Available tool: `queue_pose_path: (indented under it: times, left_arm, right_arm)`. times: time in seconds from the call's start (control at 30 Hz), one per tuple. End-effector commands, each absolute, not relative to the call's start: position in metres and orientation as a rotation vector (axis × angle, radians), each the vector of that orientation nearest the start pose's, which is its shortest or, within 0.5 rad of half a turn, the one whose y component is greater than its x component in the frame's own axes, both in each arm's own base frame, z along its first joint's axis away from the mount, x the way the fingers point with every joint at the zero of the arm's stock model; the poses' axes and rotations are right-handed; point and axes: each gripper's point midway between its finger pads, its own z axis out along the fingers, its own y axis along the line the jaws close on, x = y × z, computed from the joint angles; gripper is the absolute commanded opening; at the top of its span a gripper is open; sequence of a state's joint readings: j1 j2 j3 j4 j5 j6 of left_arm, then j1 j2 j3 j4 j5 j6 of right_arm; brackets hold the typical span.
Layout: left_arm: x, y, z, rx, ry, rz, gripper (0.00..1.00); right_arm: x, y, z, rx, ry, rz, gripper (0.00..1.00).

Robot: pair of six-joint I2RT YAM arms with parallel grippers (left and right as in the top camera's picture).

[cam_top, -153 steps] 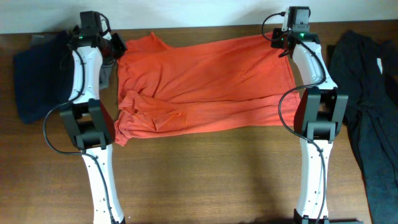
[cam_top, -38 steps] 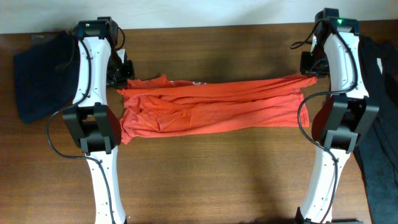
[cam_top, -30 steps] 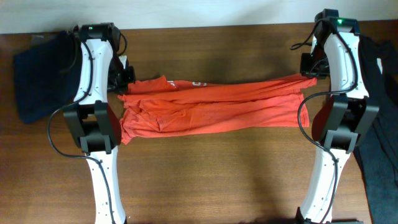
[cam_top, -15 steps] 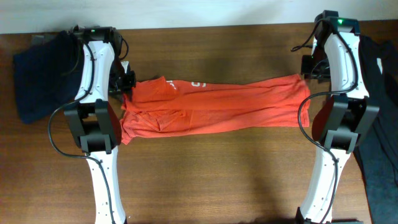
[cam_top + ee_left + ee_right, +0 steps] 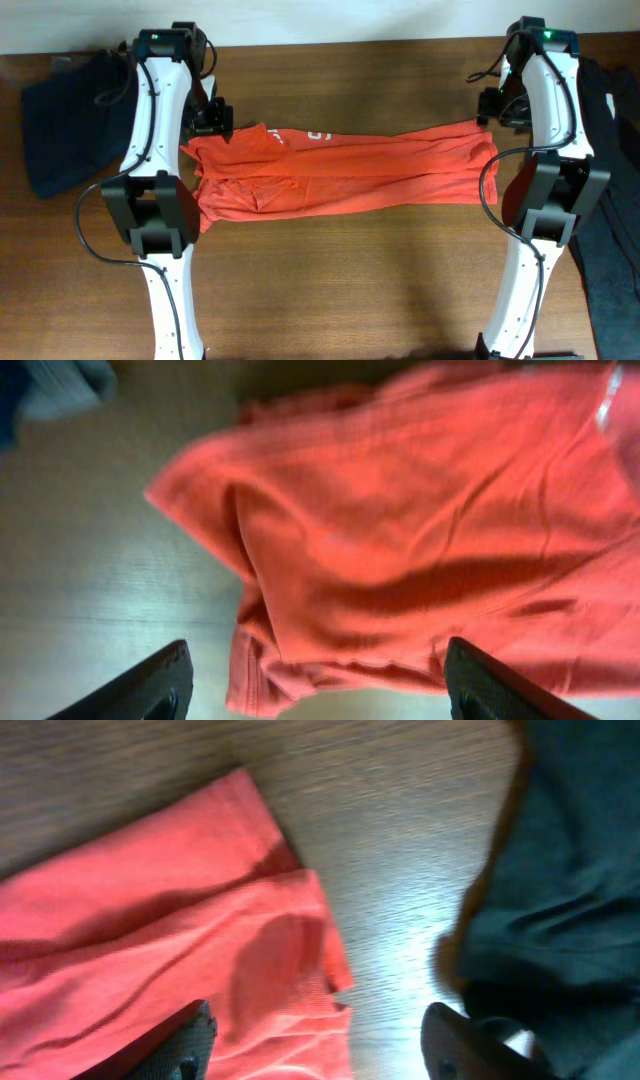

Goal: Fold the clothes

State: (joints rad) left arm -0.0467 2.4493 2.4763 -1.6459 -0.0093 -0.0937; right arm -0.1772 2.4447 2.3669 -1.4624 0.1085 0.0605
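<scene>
My left gripper will pinch the corner's tip (image 5: 187, 148) and fold it inward over the shirt, as that corner at the orange-red T-shirt's wrinkled end sticks out past its lower layer.
The orange-red T-shirt (image 5: 340, 175) of the clothes lies in a long, wrinkled band across the table, a bit of white lettering (image 5: 318, 134) showing at its far edge. My left gripper (image 5: 213, 118) hovers open over the shirt's far left corner. In the left wrist view the shirt (image 5: 420, 530) lies flat below, and the left gripper (image 5: 318, 690) has nothing between its fingers. My right gripper (image 5: 492, 108) stands open above the far right corner. In the right wrist view the right gripper (image 5: 325, 1050) is spread over the shirt's edge (image 5: 150, 950) and bare wood.
A navy garment (image 5: 60, 120) lies heaped at the table's left end, with a grey piece (image 5: 60, 380) beside it. A dark garment (image 5: 605, 180) covers the right end, close to the shirt's right edge (image 5: 560, 870). Bare wood (image 5: 340, 290) runs along the near side.
Both grippers have opened and let go of the shirt's far edge, which has dropped flat onto the table. The left gripper has risen and shifted slightly right.
</scene>
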Motion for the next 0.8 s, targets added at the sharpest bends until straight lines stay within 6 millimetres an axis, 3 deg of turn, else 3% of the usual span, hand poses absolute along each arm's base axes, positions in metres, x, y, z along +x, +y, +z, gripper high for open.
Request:
queue_pose_path:
  times: [0.0, 0.23, 0.4, 0.5, 0.63, 0.77]
  left_arm:
    - [0.465, -0.01, 0.11, -0.088, 3.128, 0.04, 0.86]
    - [0.47, 0.01, 0.097, -0.185, 3.119, -0.039, 0.86]
    - [0.469, 0.025, 0.07, -0.294, 3.125, -0.2, 0.86]
    - [0.472, 0.024, 0.057, -0.306, 3.108, -0.3, 0.86]
    - [0.482, 0.012, 0.056, -0.257, 3.059, -0.427, 0.86]
    - [0.488, 0.008, 0.057, -0.248, 3.031, -0.457, 0.71]
  right_arm:
    - [0.476, -0.085, 0.107, 0.378, 3.019, 0.018, 0.79]
    - [0.469, -0.06, 0.104, 0.377, 3.052, 0.228, 0.89]
    - [0.468, -0.051, 0.103, 0.365, 3.06, 0.276, 0.89]
    - [0.469, -0.042, 0.103, 0.334, 3.064, 0.276, 0.9]
    - [0.47, -0.031, 0.103, 0.284, 3.069, 0.271, 0.93]
    - [0.471, -0.026, 0.103, 0.26, 3.074, 0.26, 0.93]
